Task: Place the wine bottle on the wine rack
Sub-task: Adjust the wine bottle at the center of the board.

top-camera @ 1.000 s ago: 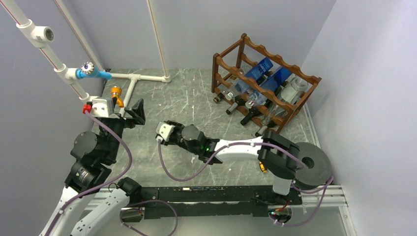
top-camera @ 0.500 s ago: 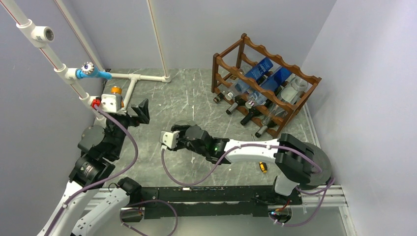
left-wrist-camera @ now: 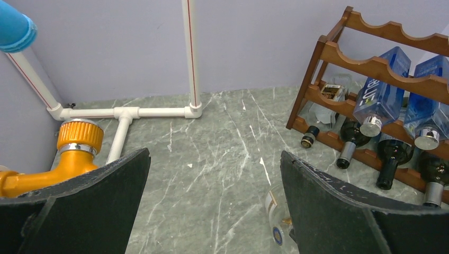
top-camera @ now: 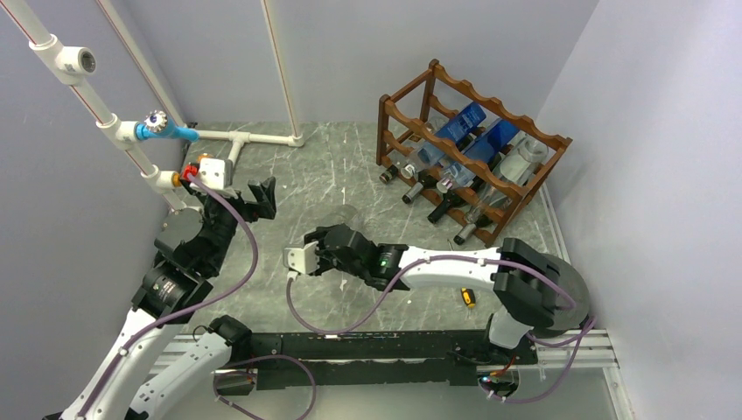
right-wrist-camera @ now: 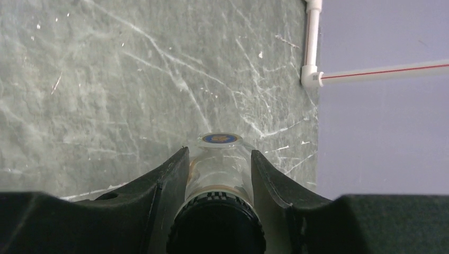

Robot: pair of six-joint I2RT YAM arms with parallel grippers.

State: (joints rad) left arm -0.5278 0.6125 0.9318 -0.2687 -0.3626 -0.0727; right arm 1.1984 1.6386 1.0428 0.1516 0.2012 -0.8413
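Next, my right gripper lets go of the wine bottle on the grey marble floor (top-camera: 374, 234) between my right arm and the wine rack.
A clear glass wine bottle (top-camera: 343, 217) with a black cap is held above the grey marble floor near the middle. My right gripper (top-camera: 331, 234) is shut on its neck. In the right wrist view the fingers (right-wrist-camera: 169, 172) press both sides of the neck (right-wrist-camera: 219, 164) just past the cap. My left gripper (top-camera: 261, 198) is open and empty, to the left of the bottle. Its view shows part of the bottle (left-wrist-camera: 278, 217) behind the right finger. The dark reddish-brown wine rack (top-camera: 472, 144) stands at the back right and holds several bottles; it also shows in the left wrist view (left-wrist-camera: 370, 66).
White PVC pipes (top-camera: 236, 136) run along the back left floor and wall, with a blue fitting (top-camera: 171, 131) and an orange valve (left-wrist-camera: 79, 140). A small yellow-handled tool (top-camera: 468, 297) lies near the right arm's base. Walls close in on three sides.
My left gripper has moved forward and to the right. My right wrist has swung back and turned, and its fingers now sit around the bottle neck.
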